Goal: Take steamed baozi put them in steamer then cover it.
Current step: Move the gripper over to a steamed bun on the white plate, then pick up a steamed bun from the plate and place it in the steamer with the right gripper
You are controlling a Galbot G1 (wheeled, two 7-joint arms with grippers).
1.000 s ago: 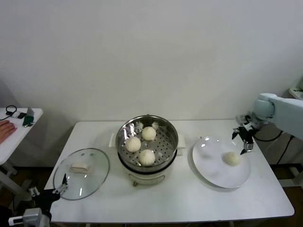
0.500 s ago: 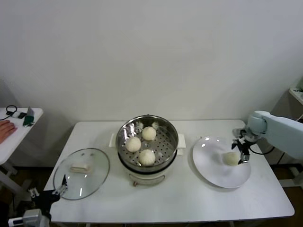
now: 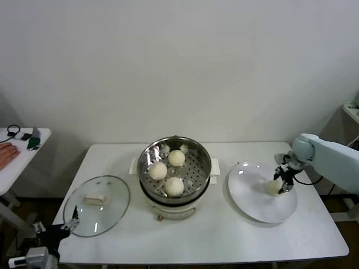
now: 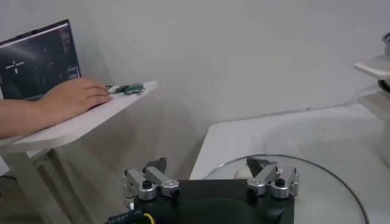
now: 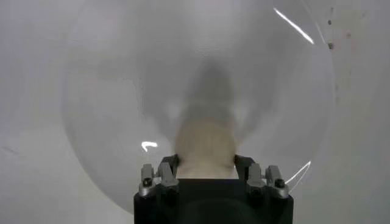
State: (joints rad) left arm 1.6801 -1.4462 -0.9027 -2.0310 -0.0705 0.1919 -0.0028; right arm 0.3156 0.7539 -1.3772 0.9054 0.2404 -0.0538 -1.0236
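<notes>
My right gripper is to let go of the fourth baozi on the steamer tray's bare patch [image 3: 192, 170] nearest the white plate.
Three baozi [image 3: 168, 170] lie on the perforated tray in the steel steamer [image 3: 174, 144] at the table's middle. The fourth baozi [image 3: 272, 188] rests on the white plate [image 3: 252, 202] to the right; it also shows in the right wrist view [image 5: 205, 146]. My right gripper [image 3: 284, 182] is down on this bun, its fingers [image 5: 170, 165] pressing both of its sides. The glass cover [image 3: 96, 204] with a cream handle lies flat on the table at the left. My left gripper [image 4: 207, 167] is open and empty, raised above the table's front left corner beside the cover [image 4: 317, 182].
A small side table [image 3: 17, 151] with a laptop and a person's hand [image 4: 67, 100] stands at the far left. The plate's rim [image 5: 317, 91] lies close to the table's right edge.
My right gripper came down from above the plate's far edge onto the fourth baozi and closed in on it. The left arm has not moved.
</notes>
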